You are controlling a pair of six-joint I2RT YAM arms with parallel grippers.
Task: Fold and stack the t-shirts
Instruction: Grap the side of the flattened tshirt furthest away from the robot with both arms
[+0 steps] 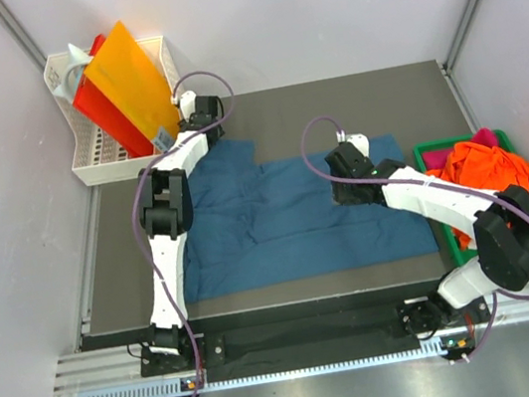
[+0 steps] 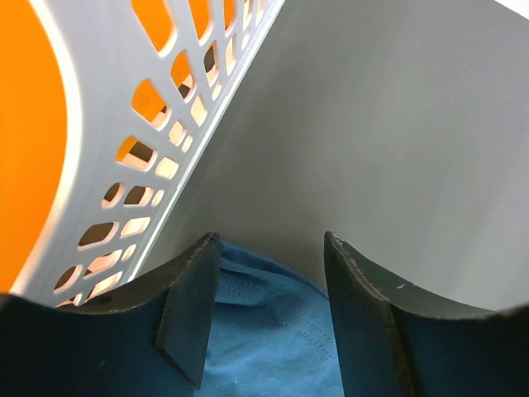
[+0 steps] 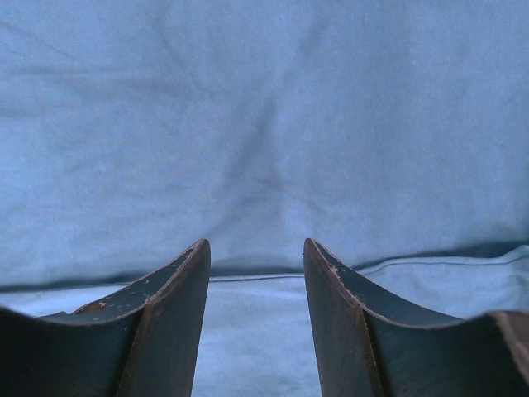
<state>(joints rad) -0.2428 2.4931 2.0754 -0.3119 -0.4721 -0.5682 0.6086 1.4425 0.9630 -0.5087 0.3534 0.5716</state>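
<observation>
I need to shift my left gripper toward the white basket and pinch the sleeve's corner [image 2: 229,251], as it lies by that gripper's basket-side finger, off the middle of the gap between the fingers.
A dark teal-blue t-shirt [image 1: 298,218] lies spread flat on the dark table. My left gripper [image 1: 199,118] hovers over the shirt's far left sleeve, close to the white basket. In the left wrist view it [image 2: 271,248] is open, and the stitched sleeve hem [image 2: 273,322] lies loose below the gap. My right gripper [image 1: 343,174] hangs above the shirt's lower body. It [image 3: 254,248] is open too, with a hem line [image 3: 256,278] crossing beneath its tips. Orange [image 1: 502,171] and magenta-pink [image 1: 482,139] t-shirts are bunched in the tray at the right.
A white slotted basket [image 1: 86,151] holding orange and red sheets [image 1: 125,80] stands at the far left corner, right beside my left fingers [image 2: 194,306]. The green tray [image 1: 428,150] sits off the table's right edge. Grey walls close in behind and on both sides.
</observation>
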